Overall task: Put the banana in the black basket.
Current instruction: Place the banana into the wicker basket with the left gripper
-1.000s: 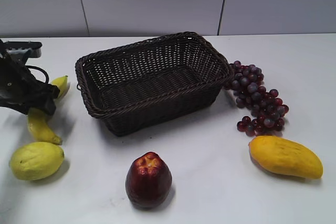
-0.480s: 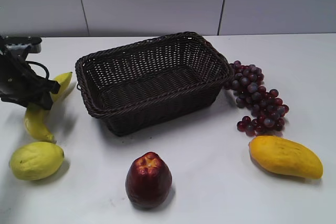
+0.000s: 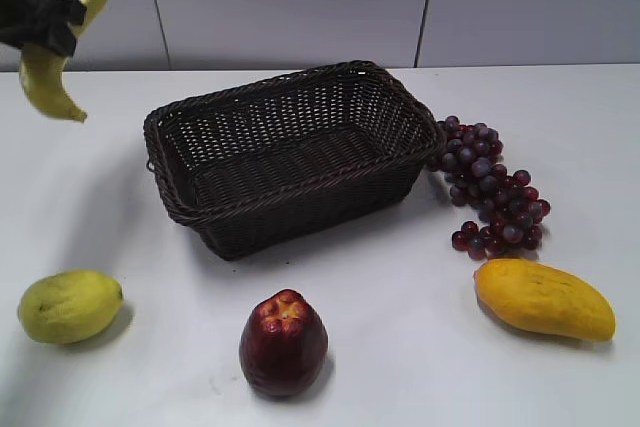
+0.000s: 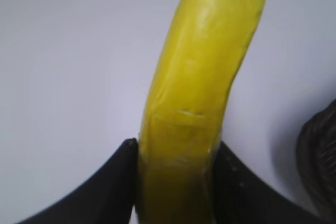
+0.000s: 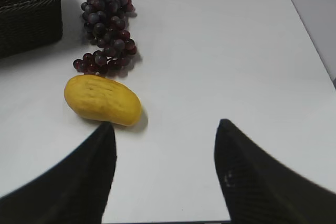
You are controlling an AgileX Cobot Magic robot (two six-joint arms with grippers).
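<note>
I will release the yellow banana with my left gripper inside the black basket, lengthwise (image 3: 281, 156) along the basket's near long side.
My left gripper (image 3: 42, 19) is shut on the yellow banana (image 3: 45, 72) and holds it high in the air at the far left, above the table and left of the black basket (image 3: 190, 215). In the left wrist view the banana (image 4: 205, 72) fills the middle, pinched between the two black jaws (image 4: 176, 148), with the basket's edge (image 4: 320, 166) at the right. The basket stands empty at the table's middle. My right gripper (image 5: 165, 129) is open and empty above the bare table, out of the exterior view.
A yellow-green lemon-like fruit (image 3: 68, 305) lies at the front left, a dark red apple (image 3: 283, 341) at the front middle. A purple grape bunch (image 3: 492, 190) lies right of the basket, an orange-yellow mango (image 3: 543, 298) in front of it. Both also show in the right wrist view: grapes (image 5: 107, 27), mango (image 5: 102, 99).
My left gripper has lifted the banana off the table, from beside the basket's left side up to the top left of the view.
</note>
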